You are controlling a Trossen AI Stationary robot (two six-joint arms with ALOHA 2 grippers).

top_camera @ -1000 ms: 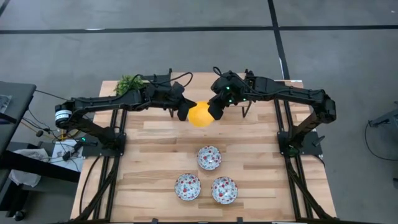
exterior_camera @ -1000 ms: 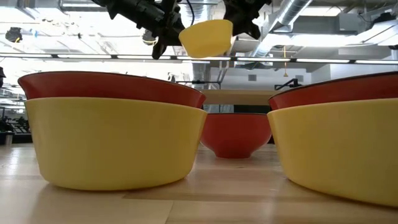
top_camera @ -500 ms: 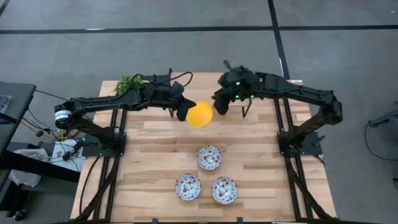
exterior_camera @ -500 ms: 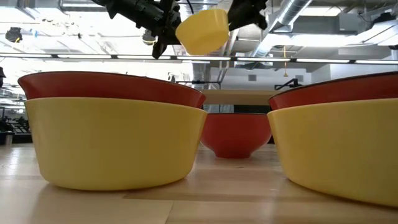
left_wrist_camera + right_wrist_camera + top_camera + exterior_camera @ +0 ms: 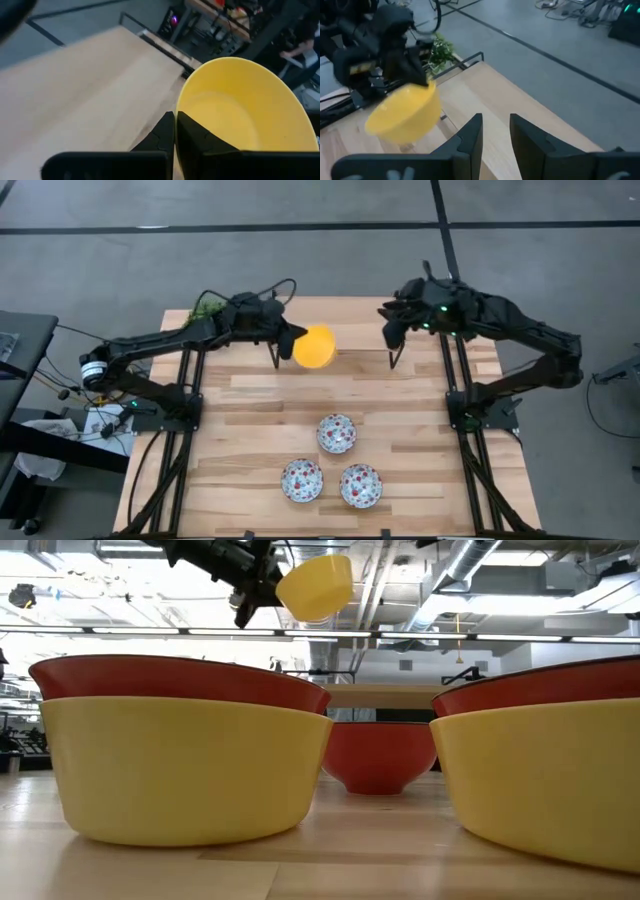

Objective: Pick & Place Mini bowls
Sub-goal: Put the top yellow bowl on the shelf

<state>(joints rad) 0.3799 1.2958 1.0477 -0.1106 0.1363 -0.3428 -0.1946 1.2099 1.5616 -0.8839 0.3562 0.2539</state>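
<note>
Next, I let go of the yellow mini bowl with my left gripper on the raised wooden shelf's end point(image 5: 298, 314) near the green plant.
A plain yellow mini bowl point(image 5: 316, 347) hangs high over the far middle of the table, and my left gripper point(image 5: 289, 343) is shut on it. The low view shows this bowl point(image 5: 316, 586) tilted, well above the table. My right gripper point(image 5: 390, 332) stands open and apart from it, toward the far right, with nothing between its fingers point(image 5: 496, 125). Three floral mini bowls rest upright: one on the table in the middle point(image 5: 337, 433), two nearer the front edge point(image 5: 302, 480) point(image 5: 361, 486), each inside a yellow bowl. My left gripper pinches the yellow bowl's rim point(image 5: 178, 102) on the side toward the left arm, with one finger point(image 5: 200, 142) inside the bowl and the other point(image 5: 159, 137) outside its wall. The fingers come from the table's left, slanting slightly down. The bowl is lifted clear and tilted.
A small green plant point(image 5: 205, 308) stands at the far left corner, partly under the left arm. In the low view the two near bowls point(image 5: 180, 765) point(image 5: 545, 775) show a red wall above a yellow one, and a red-walled bowl point(image 5: 380, 755) stands behind them.
My right gripper has come off the yellow bowl and drawn back up and toward the table's far right. My left gripper has kept the bowl and carried it a little toward the far edge. The bowl has tipped from level to tilted.
</note>
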